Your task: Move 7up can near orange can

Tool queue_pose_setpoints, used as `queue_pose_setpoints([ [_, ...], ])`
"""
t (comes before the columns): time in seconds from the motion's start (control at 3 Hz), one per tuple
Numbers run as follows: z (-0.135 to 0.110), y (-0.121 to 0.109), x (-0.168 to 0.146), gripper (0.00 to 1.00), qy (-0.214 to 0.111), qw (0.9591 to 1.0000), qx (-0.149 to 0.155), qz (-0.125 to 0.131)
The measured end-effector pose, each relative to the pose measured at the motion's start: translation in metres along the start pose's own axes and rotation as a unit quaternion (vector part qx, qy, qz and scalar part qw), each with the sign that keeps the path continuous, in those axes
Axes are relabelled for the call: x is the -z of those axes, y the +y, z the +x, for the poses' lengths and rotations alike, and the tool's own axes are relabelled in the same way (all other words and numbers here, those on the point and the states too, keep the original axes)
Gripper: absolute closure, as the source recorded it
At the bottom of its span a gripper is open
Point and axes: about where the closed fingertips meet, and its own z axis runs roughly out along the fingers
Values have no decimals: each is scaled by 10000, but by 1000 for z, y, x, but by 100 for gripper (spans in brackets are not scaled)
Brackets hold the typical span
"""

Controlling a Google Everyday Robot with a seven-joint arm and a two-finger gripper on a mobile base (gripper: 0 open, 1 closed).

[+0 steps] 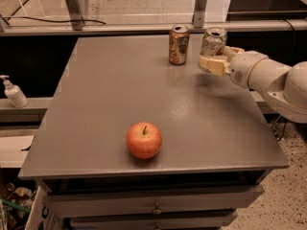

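My gripper should release the 7up can on the table [195, 68] against the orange can's arm-facing side.
The 7up can [212, 40], pale with green lettering and a silver top, is tilted slightly and held in my gripper [211, 57] at the table's back right. The gripper's cream fingers [214, 64] close around the can's lower part, and the can looks raised a little off the table. The orange can [179, 45], coppery with a silver top, stands upright on the table just left of the 7up can, a small gap apart. My white arm [268, 75] comes in from the right edge.
A red-orange apple [144, 140] sits near the front middle of the grey table [105, 99]. A soap dispenser [14, 93] stands on a ledge at the left. A metal rail [120, 28] and posts run behind the table. Drawers sit below the front edge.
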Motion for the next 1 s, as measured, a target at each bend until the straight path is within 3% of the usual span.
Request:
queue_pose_setpoints([
  [0.33,7,-13,-17,100,10,9999,-150,85],
  [1.0,18,-15,-51,100,131,9997,-175,-54],
])
